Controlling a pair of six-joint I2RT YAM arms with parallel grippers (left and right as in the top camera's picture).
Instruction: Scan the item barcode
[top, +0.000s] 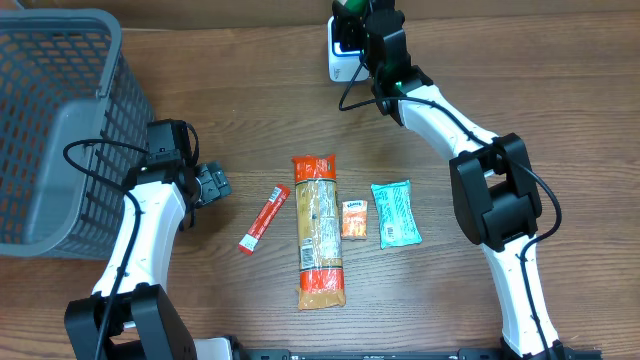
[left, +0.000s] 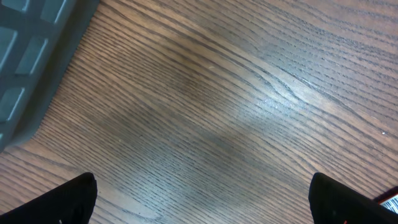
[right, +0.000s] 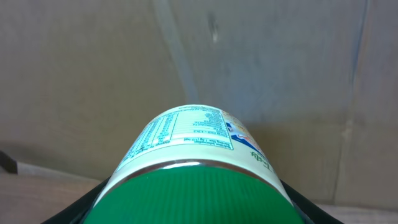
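Note:
I'll stand the can on the bare wood (top: 516, 194) below my right arm's elbow, past the teal pouch, with my right gripper.
The item is a round can with a green ribbed lid (right: 193, 196) and a pale printed label, held sideways in my right gripper (right: 196, 211), whose black fingers (right: 93, 208) press on both its sides. From overhead, that gripper (top: 362, 22) and the can's green end (top: 350, 8) sit at the table's far edge, just above the white barcode scanner (top: 338, 60). No barcode shows on the label side I see. My left gripper (top: 213, 185) hovers open over bare wood at the left, its fingertips (left: 74, 199) far apart with nothing between them.
A grey mesh basket (top: 60, 120) fills the left side, its corner close to the left gripper (left: 202, 202). In the middle lie a red stick pack (top: 264, 218), a long pasta bag (top: 318, 230), a small orange packet (top: 354, 218) and a teal pouch (top: 395, 213).

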